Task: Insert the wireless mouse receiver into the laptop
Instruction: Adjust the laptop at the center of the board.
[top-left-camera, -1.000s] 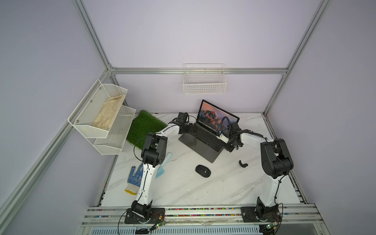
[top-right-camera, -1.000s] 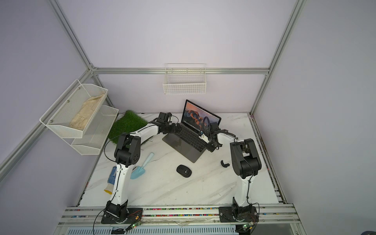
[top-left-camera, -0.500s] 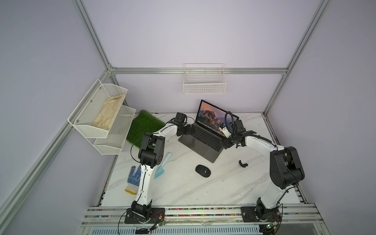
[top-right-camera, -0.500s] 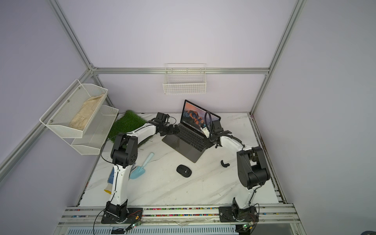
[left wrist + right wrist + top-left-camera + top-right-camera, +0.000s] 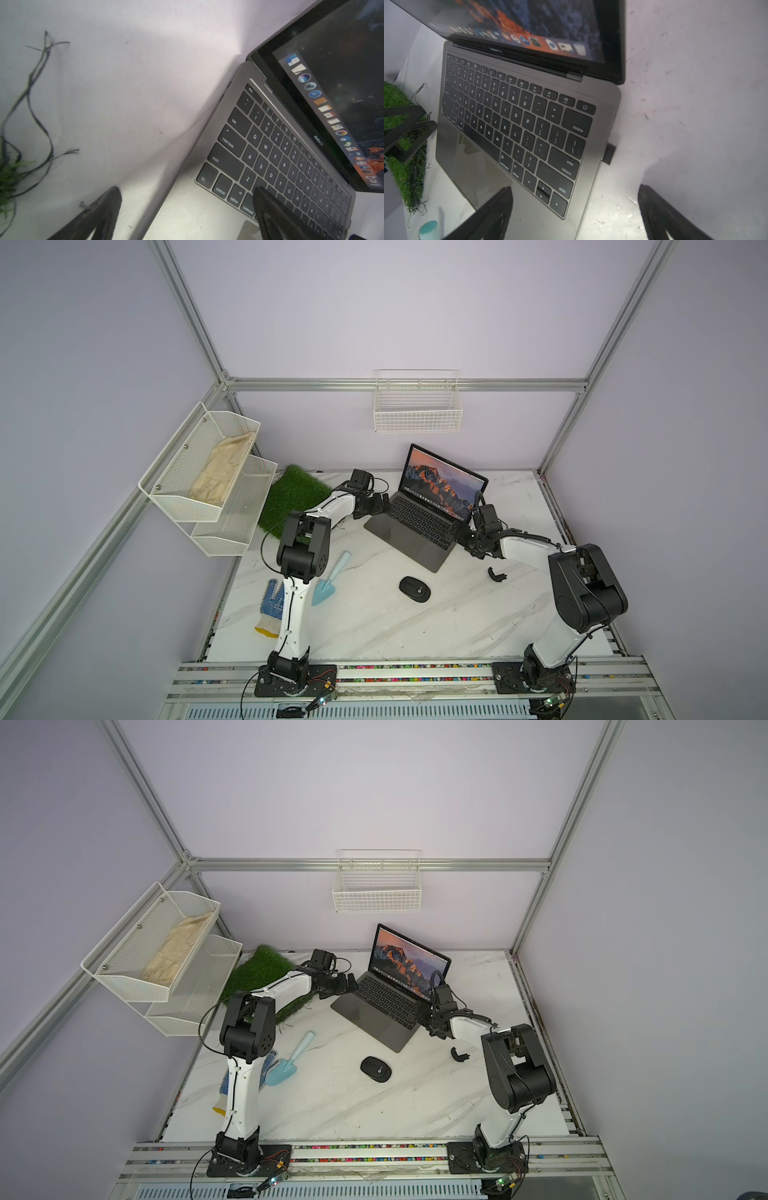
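Note:
Next, I straighten the laptop, and only after that will I move my right gripper to the black mouse in front of the laptop and close that gripper on the mouse's logo end (image 5: 419, 590).
The laptop (image 5: 409, 541) (image 5: 374, 1021) stands open on the marble table, its screen showing an orange mountain. In the right wrist view the wireless mouse receiver (image 5: 609, 152), a tiny black stub, sticks out of the laptop's (image 5: 593, 178) right side edge. My right gripper (image 5: 575, 189) (image 5: 465, 537) is open and empty, a short way back from the receiver, straddling the laptop's right front edge. My left gripper (image 5: 186, 189) (image 5: 380, 506) is open too. One of its fingers hangs over the keyboard and the other over the table beside the laptop's (image 5: 187, 209) left edge.
A black mouse (image 5: 414, 588) and a black half-round cover piece (image 5: 496, 574) lie in front of the laptop. A blue trowel (image 5: 330, 578), a glove (image 5: 272, 605) and a grass mat (image 5: 291, 493) lie to the left. White wire racks (image 5: 208, 485) hang on the left wall.
My right gripper has gone from shut to open, letting go of the receiver, which stays in the laptop's side. Its elbow has swung right. The left gripper has moved a little to the left.

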Robot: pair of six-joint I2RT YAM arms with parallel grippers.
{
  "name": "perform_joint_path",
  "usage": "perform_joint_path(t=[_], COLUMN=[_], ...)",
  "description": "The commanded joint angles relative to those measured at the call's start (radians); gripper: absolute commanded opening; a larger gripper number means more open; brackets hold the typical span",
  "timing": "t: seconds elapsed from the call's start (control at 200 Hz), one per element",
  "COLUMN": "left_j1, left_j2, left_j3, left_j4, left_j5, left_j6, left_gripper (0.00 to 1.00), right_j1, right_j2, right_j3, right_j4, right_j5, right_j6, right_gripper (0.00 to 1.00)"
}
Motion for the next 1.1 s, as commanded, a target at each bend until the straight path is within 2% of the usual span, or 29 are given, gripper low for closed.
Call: perform_joint_path(t=[0.0, 0.175, 0.36, 0.565, 0.81, 0.895, 1.095], left_j1=[-0.013, -0.056, -0.066, -0.066, -0.066, -0.067, -0.089], left_j2=[0.012, -0.003, -0.015, -0.015, -0.031, -0.044, -0.137], left_j3=[-0.092, -0.182, -0.238, -0.232, -0.27, -0.297, -0.42], left_j4=[-0.087, -0.086, -0.082, -0.08, -0.064, -0.054, -0.02], left_j5=[0.05, 0.051, 0.031, 0.019, 0.033, 0.046, 0.07], left_j6=[-0.013, -0.018, -0.028, -0.031, -0.044, -0.054, -0.1], left_gripper=[1.0, 1.0, 1.0, 1.0, 1.0, 1.0, 1.0], right_j1=[0.013, 0.02, 0.02, -0.001, -0.016, -0.013, 0.017], right_j2=[0.018, 0.084, 0.135, 0.052, 0.19, 0.229, 0.255], right_j3=[0.023, 0.087, 0.177, 0.118, 0.24, 0.299, 0.336], right_j4=[0.079, 0.058, -0.077, -0.113, -0.119, -0.132, -0.074], right_j5=[-0.027, -0.01, 0.029, 0.07, 0.096, 0.061, -0.091], right_j6=[0.045, -0.029, -0.149, -0.145, -0.197, -0.224, -0.166], right_gripper=[0.97, 0.97, 0.97, 0.97, 0.97, 0.97, 0.96])
